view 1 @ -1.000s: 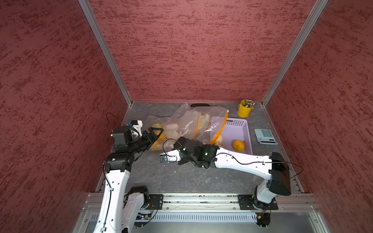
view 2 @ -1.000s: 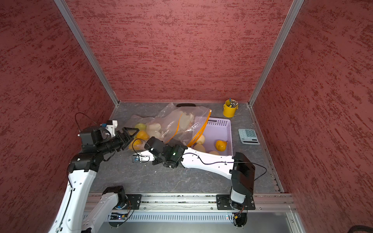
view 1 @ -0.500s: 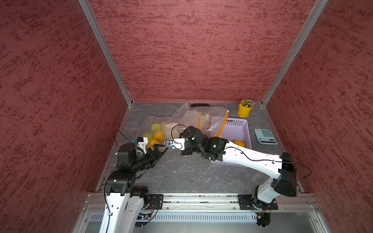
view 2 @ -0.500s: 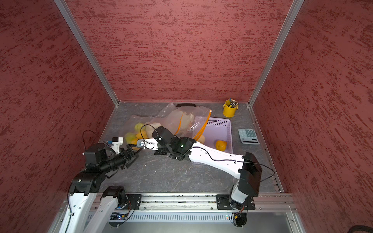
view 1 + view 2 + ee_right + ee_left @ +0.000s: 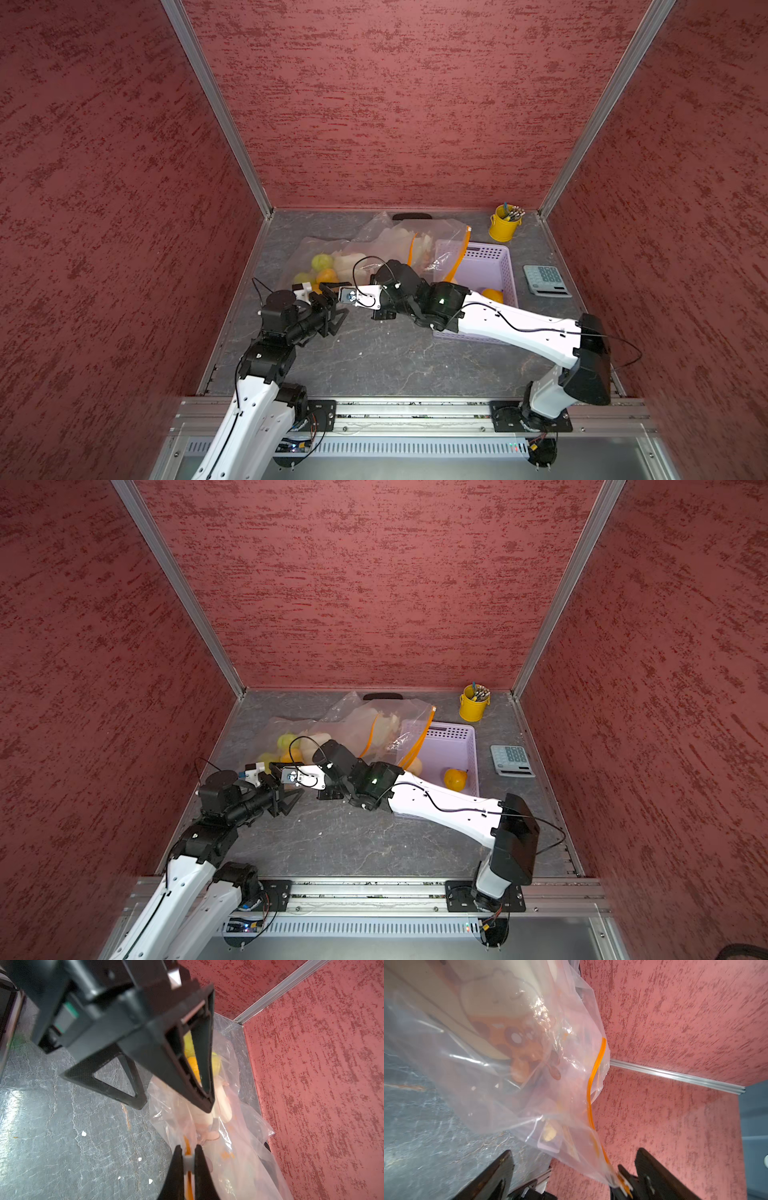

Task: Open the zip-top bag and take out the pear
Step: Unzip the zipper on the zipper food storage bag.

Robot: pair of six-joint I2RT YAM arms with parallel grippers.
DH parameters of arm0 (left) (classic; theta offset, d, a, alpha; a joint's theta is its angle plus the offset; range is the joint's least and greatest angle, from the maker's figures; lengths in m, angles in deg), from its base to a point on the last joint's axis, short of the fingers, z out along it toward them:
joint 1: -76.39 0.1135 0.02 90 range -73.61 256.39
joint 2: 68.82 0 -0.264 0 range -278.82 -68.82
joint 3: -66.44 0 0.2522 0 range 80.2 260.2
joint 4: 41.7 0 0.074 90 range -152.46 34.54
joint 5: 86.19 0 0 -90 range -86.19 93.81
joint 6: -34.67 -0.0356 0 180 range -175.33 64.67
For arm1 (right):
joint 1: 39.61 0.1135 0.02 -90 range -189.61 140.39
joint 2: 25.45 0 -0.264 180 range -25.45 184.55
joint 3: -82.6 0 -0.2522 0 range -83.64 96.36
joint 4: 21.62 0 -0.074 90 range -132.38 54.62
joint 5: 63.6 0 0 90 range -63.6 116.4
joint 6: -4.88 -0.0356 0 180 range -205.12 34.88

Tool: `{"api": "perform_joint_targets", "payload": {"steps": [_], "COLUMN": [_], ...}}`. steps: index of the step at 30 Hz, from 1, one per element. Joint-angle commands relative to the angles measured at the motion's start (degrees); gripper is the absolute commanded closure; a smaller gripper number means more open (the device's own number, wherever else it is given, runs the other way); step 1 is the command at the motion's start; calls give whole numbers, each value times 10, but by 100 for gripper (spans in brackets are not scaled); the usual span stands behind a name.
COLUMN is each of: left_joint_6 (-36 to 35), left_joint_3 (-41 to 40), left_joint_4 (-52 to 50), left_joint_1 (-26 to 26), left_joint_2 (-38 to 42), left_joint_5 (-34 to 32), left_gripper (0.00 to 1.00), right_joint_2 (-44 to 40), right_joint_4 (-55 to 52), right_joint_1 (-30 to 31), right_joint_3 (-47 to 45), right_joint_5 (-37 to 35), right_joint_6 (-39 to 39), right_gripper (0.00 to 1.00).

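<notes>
I see the bag's corner hanging loose beside the zip slider in my right gripper, so next I pinch the bag's edge (image 5: pixel 580 1162) there with my left gripper before the slider moves.
A clear zip-top bag (image 5: pixel 386 245) with an orange zip strip (image 5: pixel 591 1084) lies at the back, its mouth end draped over the basket. Green and orange fruits (image 5: pixel 322 262) show through its left end; I cannot tell which one is the pear. My right gripper (image 5: pixel 189 1162) is shut on the white zip slider (image 5: pixel 189 1159), well above the table by the bag's front left corner (image 5: pixel 326 287). My left gripper (image 5: pixel 575 1169) stands open in front of that corner (image 5: pixel 336 309), with the bag's edge and the right fingertips (image 5: pixel 623 1182) between its jaws, touching neither.
A lilac basket (image 5: pixel 490 257) holds a yellow-orange fruit (image 5: pixel 493 296) at the right, partly under my right arm. A yellow cup (image 5: pixel 503 226) with pens and a calculator (image 5: pixel 545 280) stand further right. The back wall is close behind the bag.
My right gripper has drawn the zip slider back and up. My left gripper drew away from the bag towards the front, then came up to the bag's corner, still open.
</notes>
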State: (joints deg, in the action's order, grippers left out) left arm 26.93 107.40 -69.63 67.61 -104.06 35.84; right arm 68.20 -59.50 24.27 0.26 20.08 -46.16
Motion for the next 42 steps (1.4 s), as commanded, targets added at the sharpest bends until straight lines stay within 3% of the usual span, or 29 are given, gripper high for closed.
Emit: {"api": "perform_joint_targets", "payload": {"steps": [1,5,14,42], "left_joint_6": [56,61,51,63], "left_joint_3": [10,7,0,-18], "left_joint_4": [114,157,202,236], "left_joint_1": [-8,-35,-39,30], "left_joint_2": [-38,-84,-95,-52], "left_joint_5": [-5,0,27,118], "left_gripper": [10,27,98,100], "right_joint_2": [-14,-12,-9,-11], "right_joint_4": [-5,-3,-8,-13], "right_joint_1": [3,3,5,-30], "right_joint_3": [9,8,10,-10], "right_joint_5": [11,7,9,-92], "right_joint_6": [-4,1,7,55], "right_gripper": [100,100,100,100]}}
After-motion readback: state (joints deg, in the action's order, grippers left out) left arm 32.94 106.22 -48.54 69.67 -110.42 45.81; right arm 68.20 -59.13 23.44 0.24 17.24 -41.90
